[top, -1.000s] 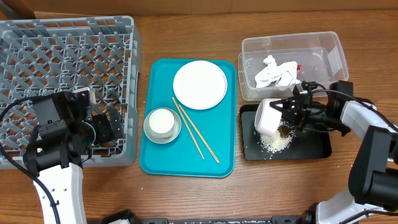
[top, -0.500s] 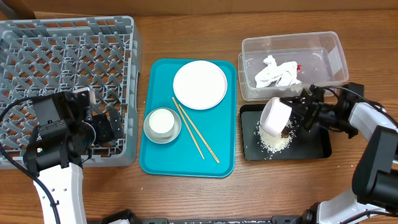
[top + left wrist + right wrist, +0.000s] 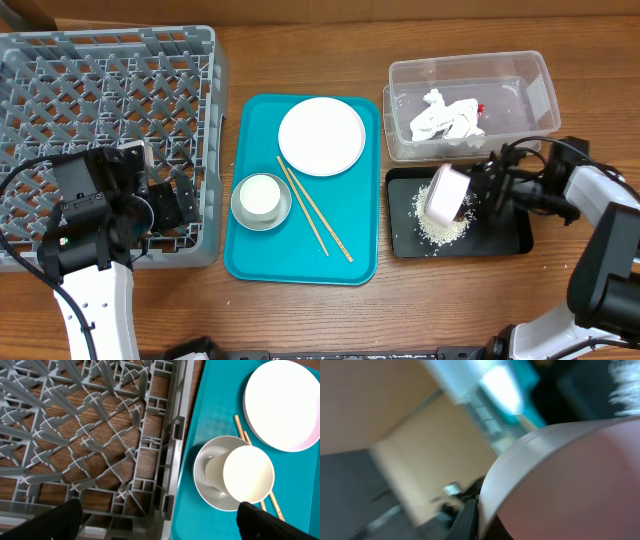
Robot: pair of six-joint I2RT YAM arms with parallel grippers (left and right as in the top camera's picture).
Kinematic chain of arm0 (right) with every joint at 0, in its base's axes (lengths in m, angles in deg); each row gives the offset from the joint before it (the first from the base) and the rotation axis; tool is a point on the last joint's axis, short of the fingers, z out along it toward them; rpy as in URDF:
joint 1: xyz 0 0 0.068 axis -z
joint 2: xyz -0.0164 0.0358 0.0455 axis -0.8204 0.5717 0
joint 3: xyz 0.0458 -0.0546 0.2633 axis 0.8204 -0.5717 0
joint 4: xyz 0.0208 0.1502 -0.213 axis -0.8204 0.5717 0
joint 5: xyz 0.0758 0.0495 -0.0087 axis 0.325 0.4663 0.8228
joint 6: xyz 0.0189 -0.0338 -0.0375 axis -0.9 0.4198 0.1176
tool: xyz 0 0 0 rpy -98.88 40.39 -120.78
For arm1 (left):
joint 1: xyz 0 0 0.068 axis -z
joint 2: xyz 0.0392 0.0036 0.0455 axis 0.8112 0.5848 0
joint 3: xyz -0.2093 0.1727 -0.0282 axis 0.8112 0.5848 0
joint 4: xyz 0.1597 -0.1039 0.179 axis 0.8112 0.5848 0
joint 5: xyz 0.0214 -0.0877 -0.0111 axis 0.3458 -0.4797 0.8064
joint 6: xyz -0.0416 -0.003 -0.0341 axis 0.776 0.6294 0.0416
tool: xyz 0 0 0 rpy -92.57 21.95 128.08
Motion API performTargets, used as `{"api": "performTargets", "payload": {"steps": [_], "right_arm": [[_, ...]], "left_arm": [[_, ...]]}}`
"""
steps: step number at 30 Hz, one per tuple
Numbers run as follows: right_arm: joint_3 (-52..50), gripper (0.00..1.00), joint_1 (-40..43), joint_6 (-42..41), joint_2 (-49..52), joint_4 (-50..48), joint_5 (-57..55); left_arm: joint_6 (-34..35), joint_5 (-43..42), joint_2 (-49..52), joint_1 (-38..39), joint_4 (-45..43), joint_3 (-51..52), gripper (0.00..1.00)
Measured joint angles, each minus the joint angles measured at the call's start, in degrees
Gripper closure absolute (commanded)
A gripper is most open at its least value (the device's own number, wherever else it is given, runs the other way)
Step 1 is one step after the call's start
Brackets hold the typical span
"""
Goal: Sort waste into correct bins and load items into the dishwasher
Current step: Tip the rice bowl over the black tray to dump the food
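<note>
Next, I let go of the small pink bowl with my right gripper on the teal tray point(image 3: 350, 205) between the chopsticks and the black tray.
My right gripper point(image 3: 476, 190) is shut on the rim of the small pink bowl point(image 3: 447, 192), holding it tipped on its side over the black tray point(image 3: 510, 238). The bowl fills the lower right of the right wrist view point(image 3: 570, 475). Rice and brown bits point(image 3: 440, 226) lie on the black tray. The clear tub point(image 3: 530, 75) holds the white napkin point(image 3: 445, 115) and red wrapper point(image 3: 481, 109). My left gripper point(image 3: 165, 205) point(image 3: 160, 529) is open and empty over the grey rack's point(image 3: 100, 100) front right corner. The white plate point(image 3: 321, 136), the grey bowl point(image 3: 283, 213) holding the white cup point(image 3: 260, 196), and the chopsticks point(image 3: 318, 215) lie on the teal tray.
The teal tray point(image 3: 350, 260) lies between the rack and the bins. In the left wrist view the rack wall point(image 3: 172, 460) borders the teal tray point(image 3: 210, 405), with the plate point(image 3: 285, 405), grey bowl point(image 3: 212, 497), cup point(image 3: 248, 474) and chopsticks point(image 3: 239, 424) to its right.
My right gripper has shifted a little right over the black tray and turned the pink bowl, so more of its pink outside shows. The left arm has not moved.
</note>
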Motion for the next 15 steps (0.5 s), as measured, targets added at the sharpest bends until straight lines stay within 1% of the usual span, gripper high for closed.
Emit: {"api": "performTargets", "payload": {"steps": [3,7,11,15], "right_arm": [[0.24,0.96,-2.10,6.95,0.00,4.20,-6.75],[4.02,0.96,-4.22,15.06,-1.09,10.75,-11.74],[11.32,0.96,-6.71,19.17,-4.90,14.32,-16.65],[17.22,0.96,-11.23,20.94,-8.72,16.39,-21.86]], "left_arm": [[0.00,0.00,0.00,0.00,0.02,0.00,0.00],[0.00,0.00,0.00,0.00,0.00,0.00,0.00],[0.00,0.00,0.00,0.00,0.00,0.00,0.00],[0.00,0.00,0.00,0.00,0.02,0.00,0.00]]}}
